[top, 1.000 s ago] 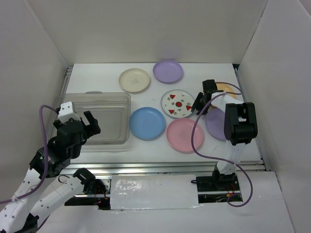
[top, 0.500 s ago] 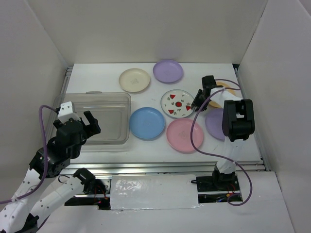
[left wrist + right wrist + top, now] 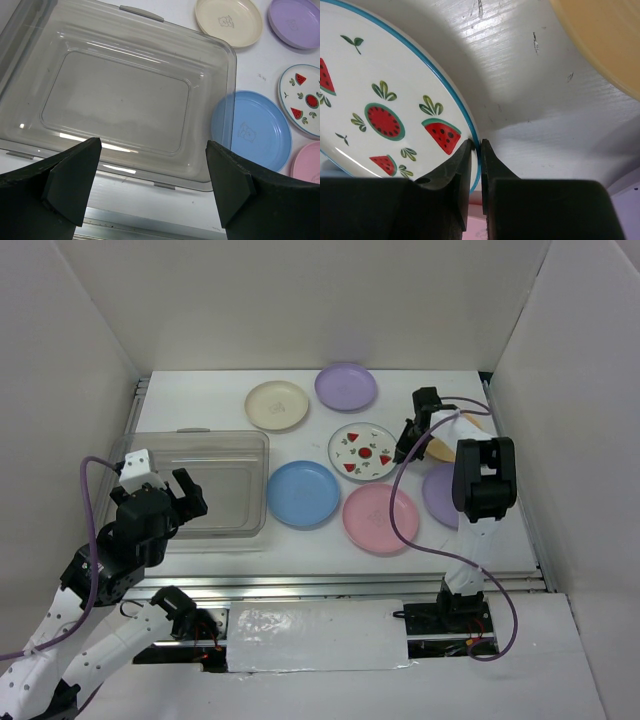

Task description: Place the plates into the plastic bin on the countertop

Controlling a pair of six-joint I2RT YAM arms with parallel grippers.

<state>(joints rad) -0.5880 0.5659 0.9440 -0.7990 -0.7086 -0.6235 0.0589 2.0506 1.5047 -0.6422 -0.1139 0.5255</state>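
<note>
The robot's right gripper will release the white fruit-print plate on the bottom of the plastic bin, toward the blue plate (image 3: 215, 488).
My right gripper (image 3: 402, 451) is shut on the right rim of the white fruit-print plate (image 3: 361, 451); in the right wrist view its fingers (image 3: 460, 165) pinch the blue-edged rim of that plate (image 3: 380, 105), which is lifted and tilted off the countertop (image 3: 545, 125). My left gripper (image 3: 150, 185) is open and empty, hovering over the near edge of the clear plastic bin (image 3: 120, 95), which holds nothing. The bin also shows at the left in the top view (image 3: 215, 480). Blue (image 3: 302, 493), pink (image 3: 379, 517), cream (image 3: 277, 404) and lilac (image 3: 346, 386) plates lie on the countertop.
An orange plate (image 3: 452, 435) and a second lilac plate (image 3: 440, 495) lie beneath my right arm, partly hidden by it. White walls enclose the countertop on three sides. A metal rail (image 3: 330, 585) runs along the front edge.
My right gripper moved slightly back and left, and the fruit-print plate shifted with it, its right rim lifted. The left arm has not moved.
</note>
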